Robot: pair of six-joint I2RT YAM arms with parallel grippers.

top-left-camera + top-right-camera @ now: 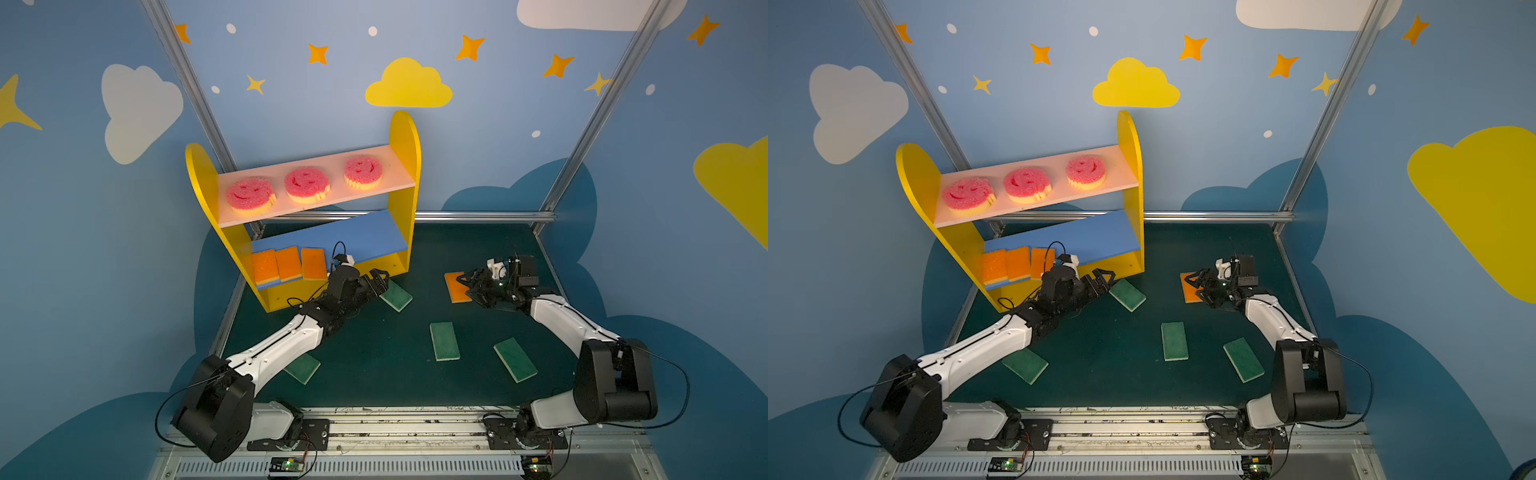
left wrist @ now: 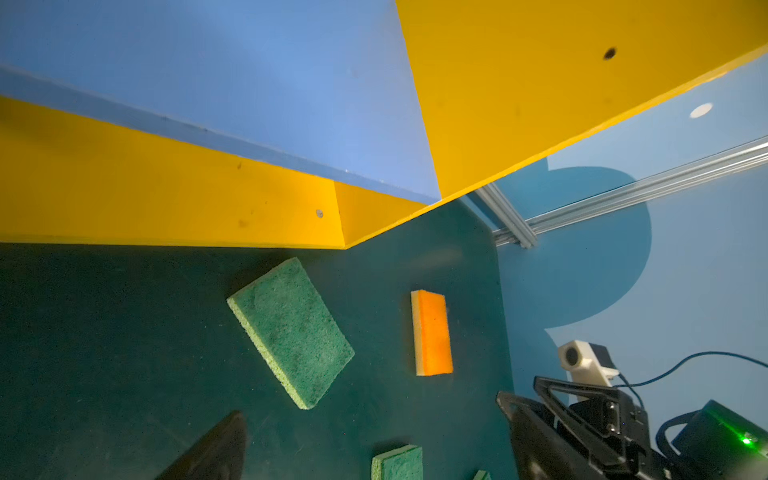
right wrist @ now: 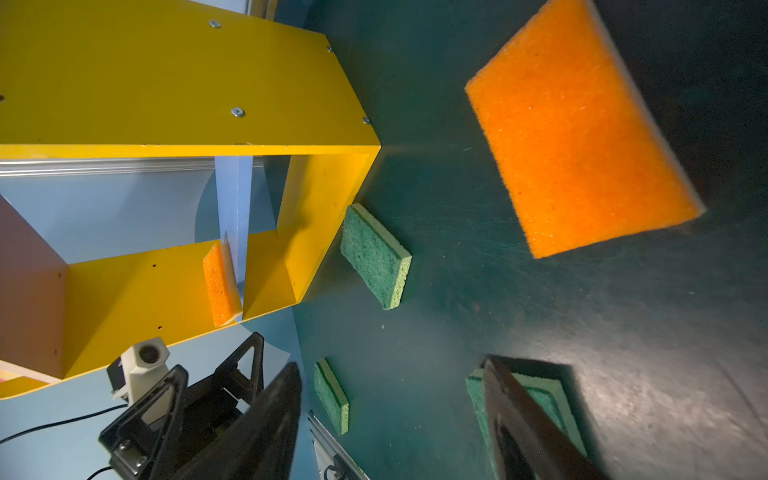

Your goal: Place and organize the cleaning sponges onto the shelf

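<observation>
The orange sponge at the open end of the row sticks out past the blue board's front edge, so next I will press my closed left gripper against its near end [image 1: 314, 276] and push it deeper.
The shelf [image 1: 405, 166] stands at the back left. Three pink smiley sponges [image 1: 306, 183] lie on its pink upper board, and three orange sponges [image 1: 289, 262] lie side by side at the left of the blue lower board [image 1: 365, 237]. A fourth orange sponge [image 1: 455, 289] [image 3: 582, 133] lies on the table to the right. My right gripper [image 1: 467, 286] [image 3: 392, 365] hovers open at its near edge, holding nothing. My left gripper [image 1: 380, 277] [image 2: 370, 407] is open and empty in front of the shelf's base, beside a green sponge [image 1: 397, 296] [image 2: 291, 332].
Three more green sponges lie flat on the dark green table: one in the middle [image 1: 444, 341], one to the right [image 1: 515, 359], one partly under my left forearm [image 1: 302, 369]. Blue walls and metal posts [image 1: 582, 137] close the back and the sides.
</observation>
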